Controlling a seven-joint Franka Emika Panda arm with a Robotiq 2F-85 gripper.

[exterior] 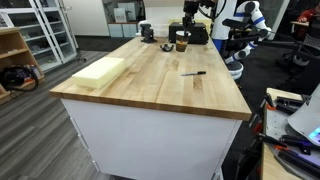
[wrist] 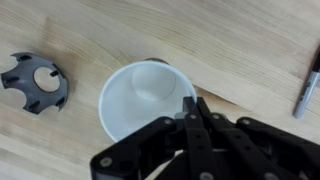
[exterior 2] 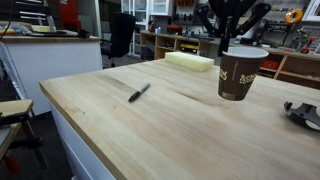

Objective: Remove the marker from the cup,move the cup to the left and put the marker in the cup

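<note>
The robot's gripper should set the cup down on the wood (exterior: 162,76) between the foam block and the marker.
The cup (exterior 2: 240,73) is a brown paper cup with a pale band under the rim; its white inside is empty in the wrist view (wrist: 140,100). My gripper (wrist: 192,103) comes down from above (exterior 2: 229,42) and is shut on the near side of the cup's rim, one finger inside and one outside. The cup's base is lifted clear of the tabletop. The marker (exterior 2: 139,92) lies flat on the wood, apart from the cup, and shows at the right edge of the wrist view (wrist: 307,90). In an exterior view the cup (exterior: 181,45) is at the far end and the marker (exterior: 193,73) nearer the middle.
A pale yellow foam block (exterior: 99,70) lies near one table edge. A grey and black round part (wrist: 35,83) sits on the wood beside the cup. A black box (exterior: 197,34) and another dark object (exterior: 147,33) stand at the far end.
</note>
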